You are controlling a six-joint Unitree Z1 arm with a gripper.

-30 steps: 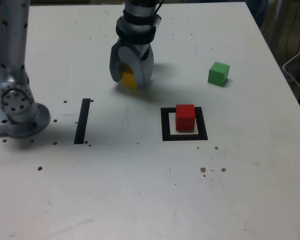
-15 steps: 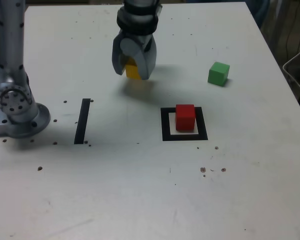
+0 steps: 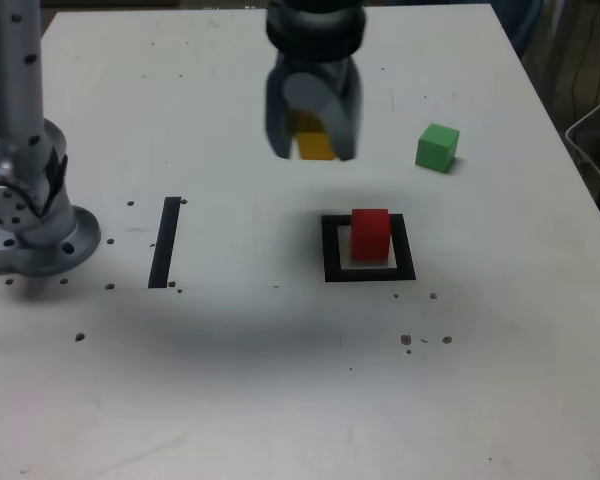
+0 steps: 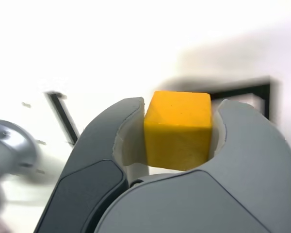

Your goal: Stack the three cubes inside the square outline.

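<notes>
My gripper needs to let go of the yellow cube on top of the red cube (image 3: 377, 209) inside the square outline.
My gripper (image 3: 313, 140) hangs above the table, shut on the yellow cube (image 3: 315, 142); it is lifted clear of the surface. In the wrist view the yellow cube (image 4: 178, 129) sits clamped between the two grey jaws, gripper (image 4: 177, 133). The red cube (image 3: 370, 234) stands inside the square outline (image 3: 330, 250), below and to the exterior view's right of the gripper. A corner of the square outline (image 4: 252, 92) shows blurred beyond the held cube. The green cube (image 3: 437, 147) rests alone on the table further to the exterior view's right.
The arm's grey base (image 3: 30, 225) stands at the exterior view's left edge. A straight black tape strip (image 3: 165, 240) lies beside it. Small dark specks dot the white table (image 3: 280, 380). Cables hang off the table's right edge (image 3: 595, 140).
The gripper has lifted the yellow cube off the table and carried it to the exterior view's right, toward the square outline. Red and green cubes have not moved.
</notes>
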